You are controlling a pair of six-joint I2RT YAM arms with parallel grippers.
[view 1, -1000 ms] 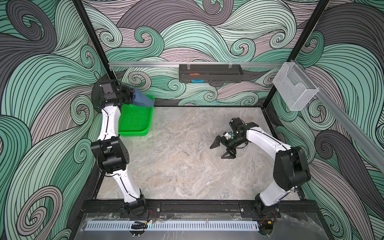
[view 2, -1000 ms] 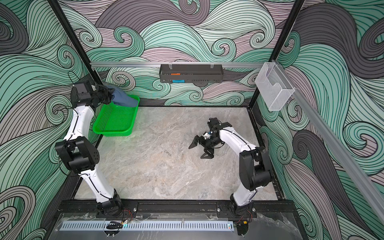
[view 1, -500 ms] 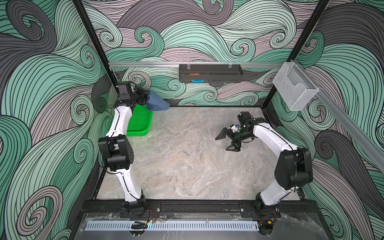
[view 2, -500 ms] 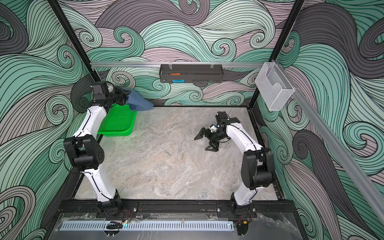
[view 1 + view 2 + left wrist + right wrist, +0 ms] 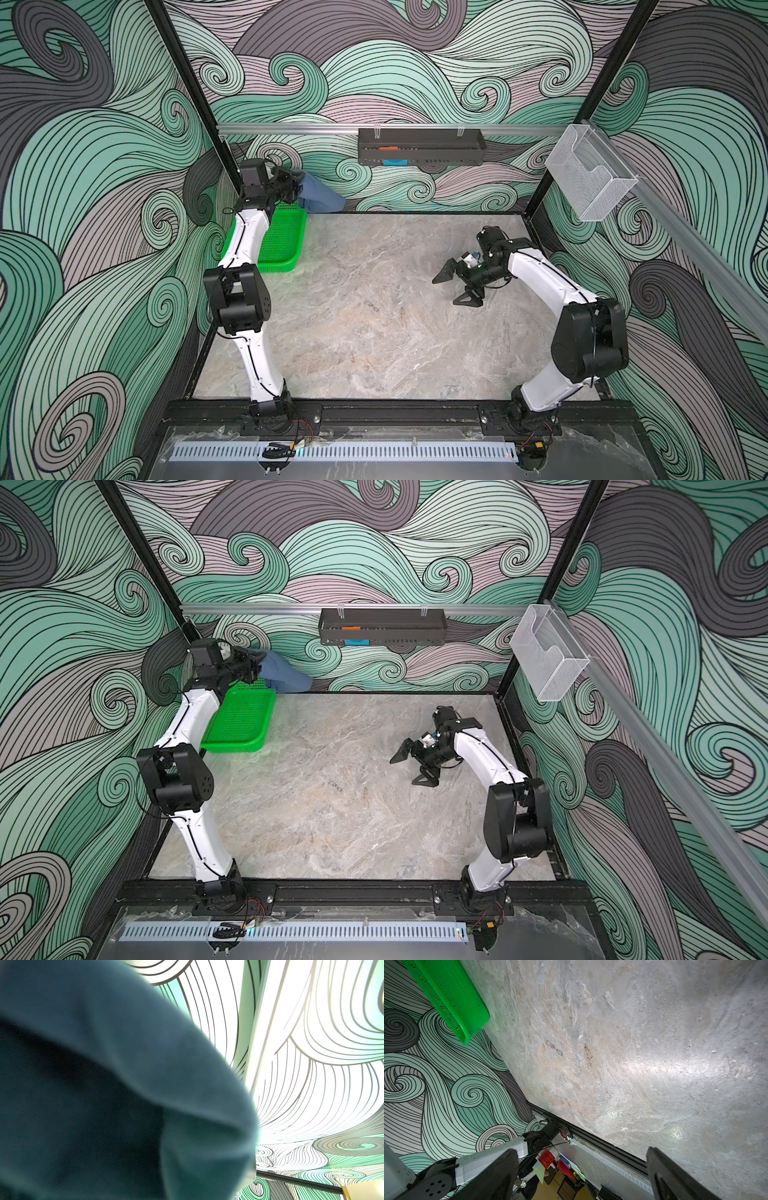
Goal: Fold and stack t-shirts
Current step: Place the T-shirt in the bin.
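Next, my left gripper lets the slate-blue t-shirt, now hanging over the basket's far end, drop from above into the green basket [image 5: 275,239], toward the basket's near end.
A slate-blue t-shirt [image 5: 322,196] [image 5: 287,673] hangs bunched in the air at the back left, past the far right corner of the green basket [image 5: 283,241] [image 5: 243,723] and close to the back wall. My left gripper [image 5: 296,187] [image 5: 256,668] is shut on the t-shirt. In the left wrist view the t-shirt [image 5: 104,1088] covers the jaws. My right gripper [image 5: 451,288] [image 5: 410,768] [image 5: 581,1169] hovers open and holds nothing, low over the table's right side, far from the shirt.
The marble table [image 5: 374,324] stretches between the arms. A black rack [image 5: 420,146] hangs on the back wall, and a clear bin [image 5: 590,183] on the right rail. The basket [image 5: 446,993] lies by the left wall. A black rail [image 5: 395,415] borders the front.
My left gripper has swung right along the back wall, carrying the t-shirt from above the basket's far right part to past its far right corner. The right arm has shifted slightly back, still open.
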